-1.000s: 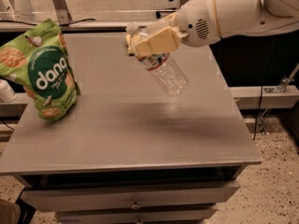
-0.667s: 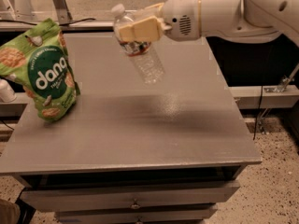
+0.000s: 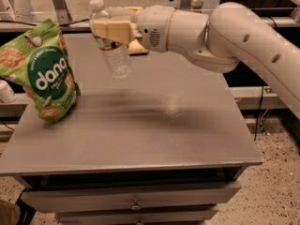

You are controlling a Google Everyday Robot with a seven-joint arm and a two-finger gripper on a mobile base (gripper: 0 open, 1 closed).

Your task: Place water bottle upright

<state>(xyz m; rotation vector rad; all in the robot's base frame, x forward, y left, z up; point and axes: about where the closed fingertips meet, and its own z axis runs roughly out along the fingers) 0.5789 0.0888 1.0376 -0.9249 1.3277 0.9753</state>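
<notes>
Next, I let go of the water bottle standing upright on the grey tabletop [image 3: 108,104] beside the green snack bag.
The water bottle [image 3: 112,55] is a small clear ribbed bottle with a white cap and a red-and-dark label band. It hangs in the air above the far left part of the grey tabletop [image 3: 154,121], nearly upright, cap up and leaning a little left. My gripper [image 3: 114,31] is shut on the water bottle around its upper half, with its cream fingers [image 3: 112,28] across the label. The white arm reaches in from the right. The bottle's base is clear of the tabletop.
A green "dana" snack bag [image 3: 43,71] stands at the table's left edge, close to the left of the bottle. A drawer front [image 3: 133,198] runs below the table's front edge. A white object [image 3: 5,92] sits off the table at far left.
The arm has carried the bottle left and toward the far side of the table. The bottle has turned from tilted to nearly upright, cap up.
</notes>
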